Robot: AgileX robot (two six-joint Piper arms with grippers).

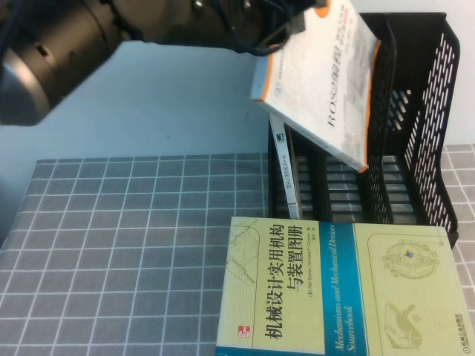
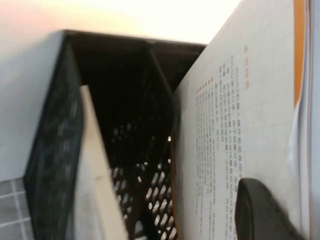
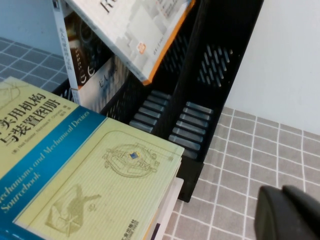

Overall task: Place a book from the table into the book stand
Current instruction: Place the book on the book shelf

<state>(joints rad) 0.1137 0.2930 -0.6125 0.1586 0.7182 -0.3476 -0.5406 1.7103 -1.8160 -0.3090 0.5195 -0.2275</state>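
Note:
The robot's left gripper should release the white book in the middle slot of the black mesh book stand (image 1: 345,202).
My left gripper (image 1: 300,21) is shut on a white book with an orange edge (image 1: 326,81) and holds it tilted above the black mesh book stand (image 1: 419,111), its lower corner over a middle slot. In the left wrist view one black finger (image 2: 260,210) presses on the book's printed cover (image 2: 240,115), with the stand (image 2: 130,115) behind it. A thin book (image 1: 284,159) leans in the stand's left slot. A yellow-green and blue book (image 1: 341,289) lies flat on the table in front of the stand. My right gripper (image 3: 282,202) is shut and empty, high over the cloth to the right of the stand.
A grey grid-patterned cloth (image 1: 126,245) covers the table, with bare cloth to the left of the books. A pale blue wall stands behind. The flat book (image 3: 90,170) lies on other books beside the stand's front corner (image 3: 192,175).

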